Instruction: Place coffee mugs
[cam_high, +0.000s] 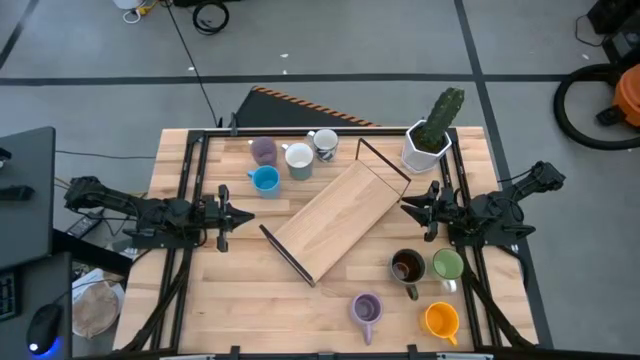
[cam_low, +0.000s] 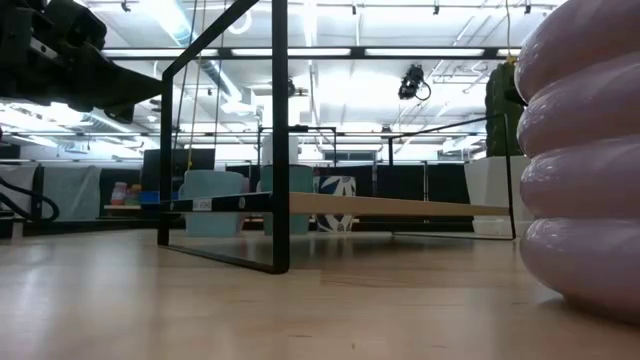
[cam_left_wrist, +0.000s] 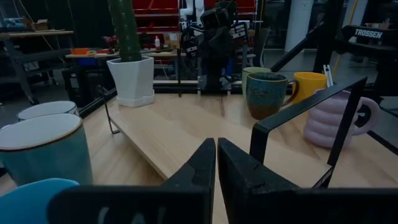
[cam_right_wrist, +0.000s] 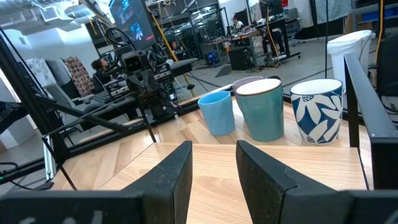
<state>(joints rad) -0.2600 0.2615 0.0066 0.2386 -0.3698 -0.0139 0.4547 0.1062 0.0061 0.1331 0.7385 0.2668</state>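
The dark brown mug is next for my right gripper, which should go to it and close on the mug's rim (cam_high: 411, 251) facing the wooden shelf, across from its handle.
Four mugs stand at the table's far left: lavender (cam_high: 262, 150), teal green, white patterned (cam_high: 325, 145) and blue (cam_high: 265, 180). Four stand at the near right: dark brown (cam_high: 407, 267), green (cam_high: 447, 265), lavender (cam_high: 366, 308) and orange (cam_high: 441, 320). All rest on their bases. My left gripper (cam_high: 235, 215) is shut and empty, hovering left of the wooden shelf (cam_high: 335, 220); its fingers (cam_left_wrist: 214, 165) point at the shelf. My right gripper (cam_high: 412, 207) is open and empty at the shelf's right end, its fingers (cam_right_wrist: 214, 165) apart.
The low wooden shelf with black metal end frames (cam_high: 290, 255) lies slantwise across the table's middle. A white angular pot with a cactus (cam_high: 430, 140) stands at the far right corner. Black rails (cam_high: 185, 200) run along both table sides.
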